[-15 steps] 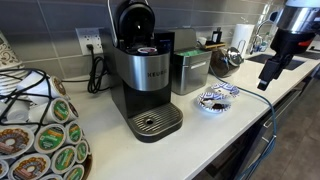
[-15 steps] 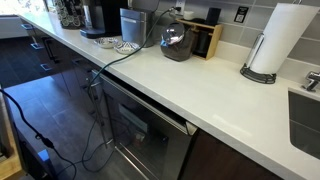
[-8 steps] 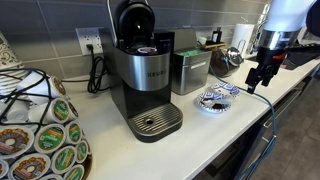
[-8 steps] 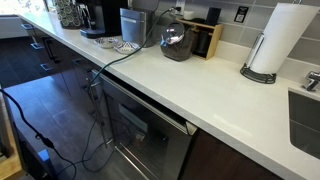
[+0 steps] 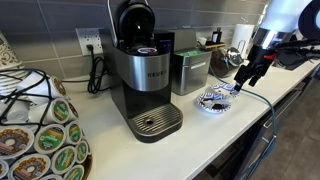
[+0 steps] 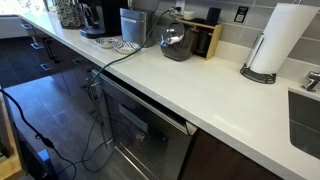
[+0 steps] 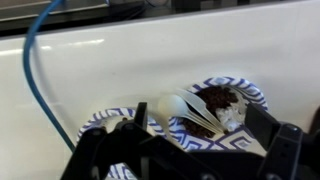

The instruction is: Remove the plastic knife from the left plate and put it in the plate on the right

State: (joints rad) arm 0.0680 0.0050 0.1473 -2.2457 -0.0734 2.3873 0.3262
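Observation:
My gripper needs to close on the plastic knife's end [image 5: 214, 103] [image 7: 214, 121] above the dark centre of the plate, next to the thin handle of the spoon-shaped piece.
Two small plates with blue-and-white patterned rims sit side by side on the white counter, in both exterior views [image 5: 214, 99] [image 6: 126, 46]. In the wrist view, one plate [image 7: 252, 92] has a dark centre, and pale plastic utensils lie across it. The plastic knife [image 7: 196, 114] is among them, next to a spoon-shaped piece. The other plate [image 7: 100, 122] shows only part of its rim at the lower left. My gripper [image 5: 243, 79] [image 7: 200, 140] hangs open and empty just above the plates, with a finger on each side of the utensils.
A black coffee machine [image 5: 145, 75] stands beside the plates, with a steel canister [image 5: 190, 70] behind them. A rack of coffee pods [image 5: 45, 130] is in the foreground. A blue cable [image 7: 35, 75] runs across the counter. A paper towel roll [image 6: 272, 40] and a sink edge [image 6: 305, 120] lie farther along.
My gripper has come across to the left in the exterior view to just above the plates. The plates and utensils have not moved.

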